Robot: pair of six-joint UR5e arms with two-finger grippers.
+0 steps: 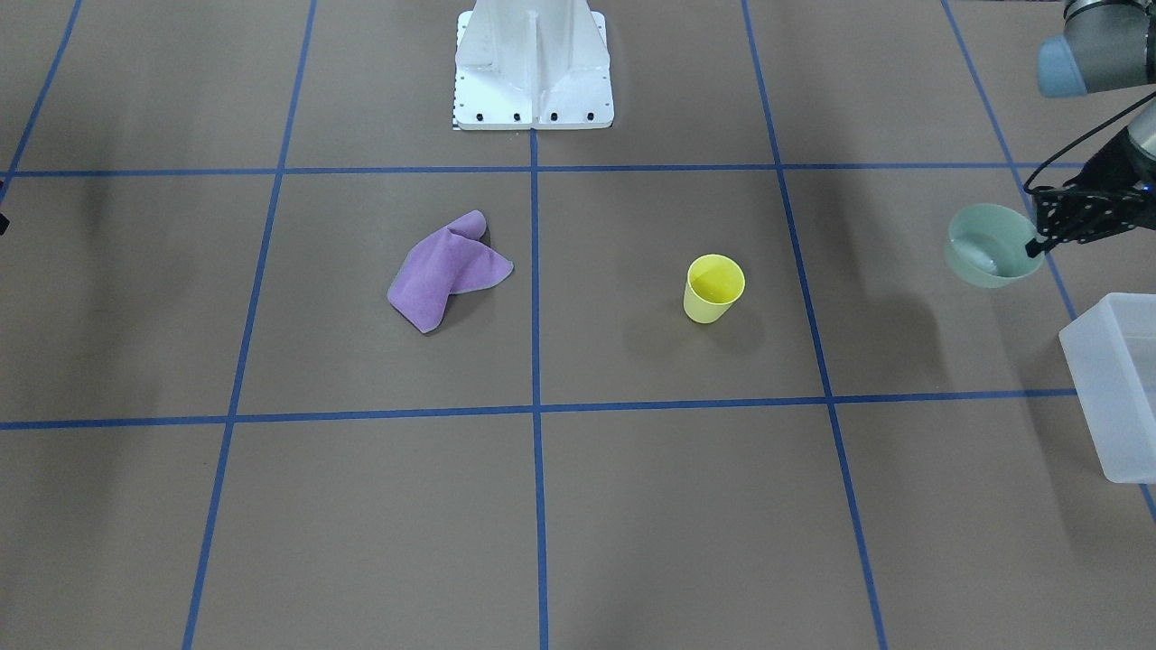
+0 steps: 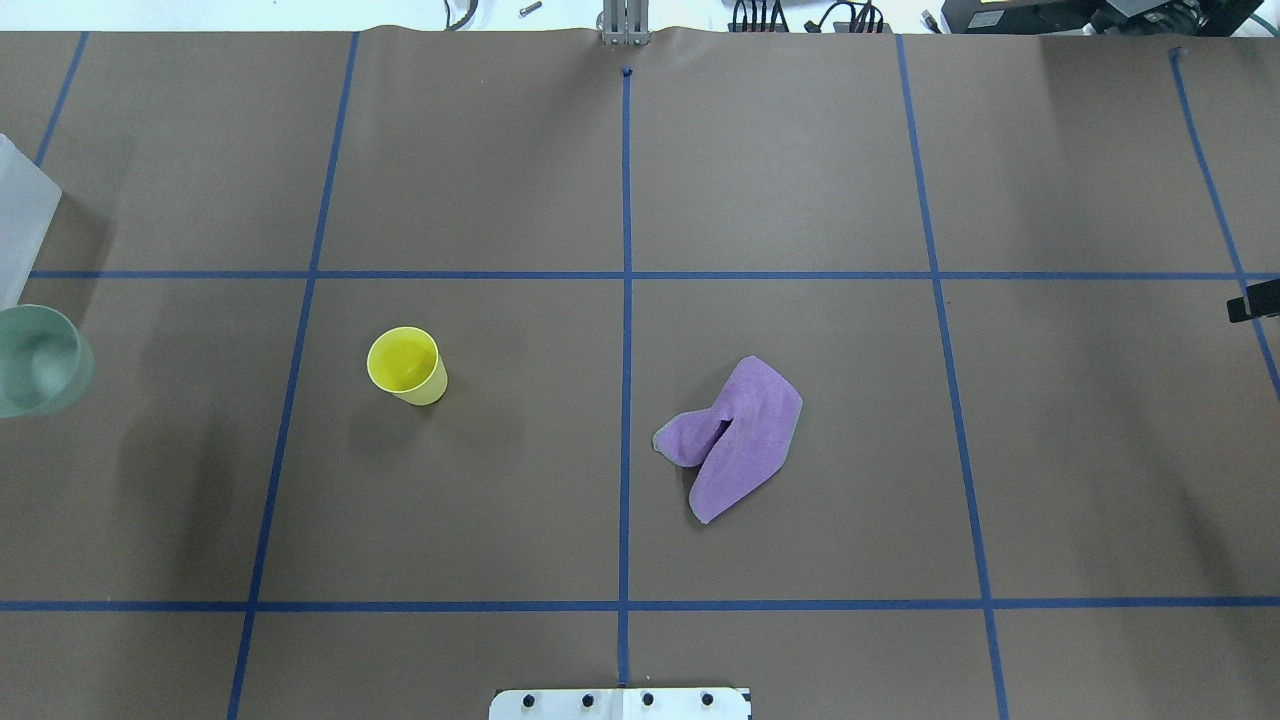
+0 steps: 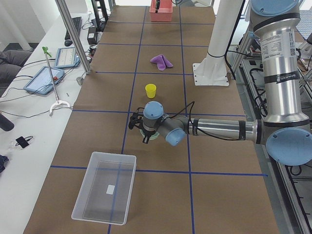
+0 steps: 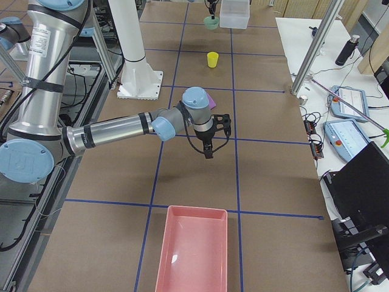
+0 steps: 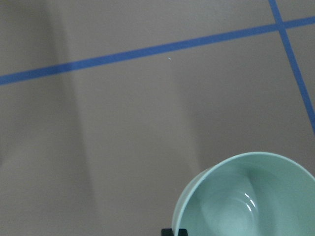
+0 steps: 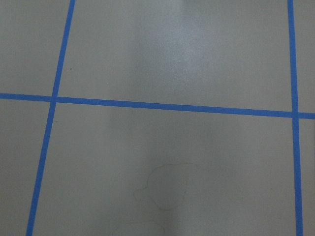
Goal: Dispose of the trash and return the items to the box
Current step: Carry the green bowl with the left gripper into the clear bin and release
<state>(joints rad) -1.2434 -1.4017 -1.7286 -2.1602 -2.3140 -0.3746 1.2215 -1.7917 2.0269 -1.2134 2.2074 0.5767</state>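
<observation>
I should release the mint-green bowl with my left gripper inside the frosted white box [image 1: 1144,376], by its side facing the yellow cup.
The pale mint-green bowl [image 1: 989,248] hangs above the table at my left end, tilted a little. My left gripper [image 1: 1039,244] is shut on its rim. The bowl also shows at the left edge of the overhead view [image 2: 35,360] and fills the lower right of the left wrist view [image 5: 251,199]. The frosted white box [image 1: 1115,379] stands empty on the table just beyond the bowl and also shows in the left side view [image 3: 105,192]. My right gripper [image 4: 209,146] hovers over bare table at my right end. I cannot tell whether it is open or shut.
A yellow cup [image 1: 713,287] stands upright left of centre in the overhead view [image 2: 405,365]. A crumpled purple cloth [image 1: 447,271] lies near the middle [image 2: 740,435]. A pink bin [image 4: 194,249] sits at the right end. The white robot base [image 1: 533,68] stands at the near edge.
</observation>
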